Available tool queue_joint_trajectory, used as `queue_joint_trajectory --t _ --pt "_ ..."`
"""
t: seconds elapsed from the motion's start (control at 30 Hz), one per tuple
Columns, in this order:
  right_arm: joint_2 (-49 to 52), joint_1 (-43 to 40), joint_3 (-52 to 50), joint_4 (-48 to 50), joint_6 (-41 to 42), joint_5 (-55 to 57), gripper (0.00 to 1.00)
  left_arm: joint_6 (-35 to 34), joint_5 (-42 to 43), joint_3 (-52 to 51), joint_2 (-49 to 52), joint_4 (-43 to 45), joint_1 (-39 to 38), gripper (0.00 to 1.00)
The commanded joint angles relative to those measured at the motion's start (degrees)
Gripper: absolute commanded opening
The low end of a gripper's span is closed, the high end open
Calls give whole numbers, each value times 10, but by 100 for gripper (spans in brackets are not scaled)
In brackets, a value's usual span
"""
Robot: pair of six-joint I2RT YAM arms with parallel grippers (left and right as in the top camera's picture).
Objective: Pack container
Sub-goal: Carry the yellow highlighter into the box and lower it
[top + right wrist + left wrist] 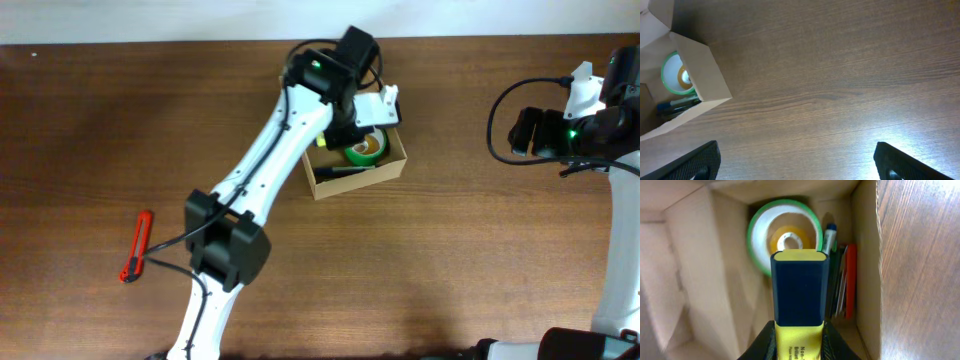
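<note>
The robot's left gripper should set the yellow highlighter down beside the green tape roll (337, 156) (790, 297) inside the tan cardboard container.
The tan cardboard container (392, 165) stands open at the table's centre back. It also shows in the left wrist view (690, 280) and the right wrist view (710, 80). Inside lie a green tape roll (784, 232), a smaller yellow roll (788, 241) within it, and pens (840, 285) along the front wall. My left gripper (799, 340) is shut on a yellow highlighter with a dark blue cap (800, 290), held above the box's inside. My right gripper (795, 160) is open and empty over bare table, right of the box.
A red box cutter (136, 246) lies at the table's left front. The left arm (270, 150) reaches across the middle of the table to the box. The right arm (570, 130) is at the far right edge.
</note>
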Motion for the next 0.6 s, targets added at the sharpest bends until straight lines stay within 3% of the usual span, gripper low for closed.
queue_joint_trajectory --t 0.0,0.57 --pt "2 -3 0 -2 3 -9 99 14 -6 9 23 4 -7 1" --pt "2 -3 0 4 1 -4 99 -41 3 5 102 25 -9 1"
